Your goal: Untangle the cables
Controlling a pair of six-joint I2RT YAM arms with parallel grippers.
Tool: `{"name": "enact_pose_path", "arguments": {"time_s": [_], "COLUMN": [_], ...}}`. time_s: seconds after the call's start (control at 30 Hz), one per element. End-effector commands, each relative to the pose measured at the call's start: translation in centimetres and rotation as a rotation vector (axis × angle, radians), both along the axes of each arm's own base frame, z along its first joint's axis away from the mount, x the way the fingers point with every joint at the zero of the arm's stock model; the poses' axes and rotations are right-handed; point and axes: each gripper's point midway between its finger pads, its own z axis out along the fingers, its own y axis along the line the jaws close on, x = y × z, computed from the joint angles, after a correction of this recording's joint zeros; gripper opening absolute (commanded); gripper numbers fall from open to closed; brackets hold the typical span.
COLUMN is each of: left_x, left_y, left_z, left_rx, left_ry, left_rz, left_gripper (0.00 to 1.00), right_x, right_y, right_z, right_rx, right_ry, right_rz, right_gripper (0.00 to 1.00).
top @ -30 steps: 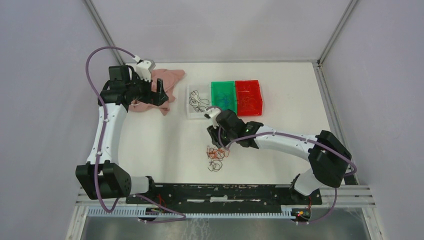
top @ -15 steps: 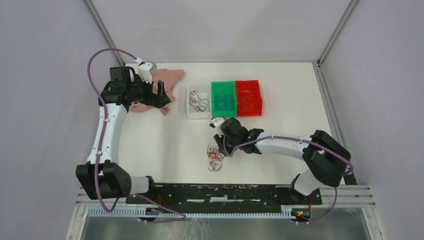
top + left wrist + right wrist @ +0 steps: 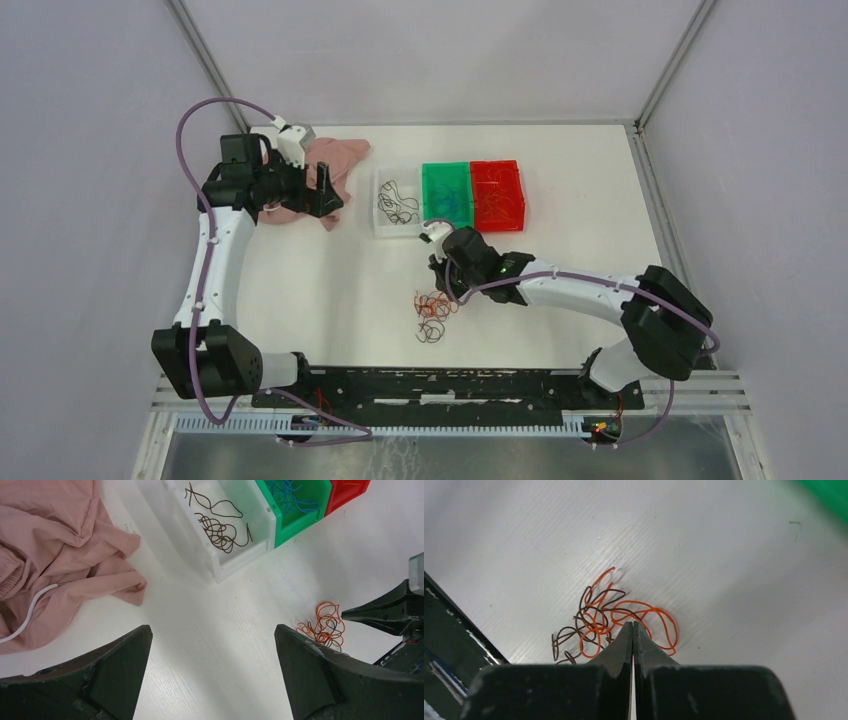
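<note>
The robot's right gripper is shut and empty over the tangle's orange loops, so it should open, grip the crossed wires [image 3: 596, 623] and lift the tangle toward the left gripper.
The cables [image 3: 432, 312] are a small tangle of orange and dark brown wires on the white table, near the front middle. They also show in the right wrist view [image 3: 609, 622] and the left wrist view [image 3: 324, 628]. My right gripper [image 3: 445, 285] is shut, and its tips [image 3: 632, 624] hang just over the tangle's orange loops. No wire shows between the jaws. My left gripper [image 3: 325, 188] is open and empty in its own view [image 3: 211, 628]. It is held high at the back left by the pink cloth [image 3: 325, 165].
Three bins stand in a row at the back. A clear one [image 3: 380, 205] holds dark brown wires, a green one [image 3: 447, 170] blue wires, a red one [image 3: 498, 168] orange wires. The pink cloth's white cord [image 3: 30, 612] lies at the left. The black base rail [image 3: 450, 385] runs along the front.
My right gripper has barely moved, and still hangs over the tangle. The left arm has barely shifted.
</note>
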Motion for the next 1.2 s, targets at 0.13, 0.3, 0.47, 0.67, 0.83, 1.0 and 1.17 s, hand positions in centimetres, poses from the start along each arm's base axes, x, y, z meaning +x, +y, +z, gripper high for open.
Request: {"name": "enact_pose_path", "arguments": {"time_s": [0.13,0.3,0.47,0.67,0.83,1.0,1.17], "left_x": [-0.2,-0.4,-0.7,-0.8,-0.8,-1.2,-2.6], "left_y": [-1.6,-2.0,-2.4,-2.4,-2.4,-3.2,-4.6], "left_z": [0.4,0.0,0.0,0.2,0.3,0.0,-0.8], "left_rx": [-0.025,-0.034,-0.032,-0.020,-0.017,-0.030,-0.043], "left_ry": [-0.017,-0.002,-0.002,-0.002,-0.006,0.004,0.028], "left_rz": [-0.086,-0.099,-0.114,-0.117,-0.118,-0.146,-0.224], "left_gripper": [0.99,1.00,1.00,1.00,1.00,1.00,1.00], "right_x": [1.2,-1.1,-1.9,0.1,0.8,0.9,1.1], "right_y": [1.1,1.9,2.5,2.4,3.0,3.4,4.2], "right_z": [5.3,2.8,-0.4,-2.5,-0.1,3.4,7.3], "right_rx": [0.124,0.120,0.077,0.005,0.074,0.139,0.228], "right_ry": [-0.069,0.030,0.108,0.087,0.036,-0.007,-0.055], "right_rz": [-0.027,0.072,0.112,0.034,0.017,0.033,0.044], "right_gripper": [0.30,0.55,0.53,0.31,0.12,0.08,0.06]}}
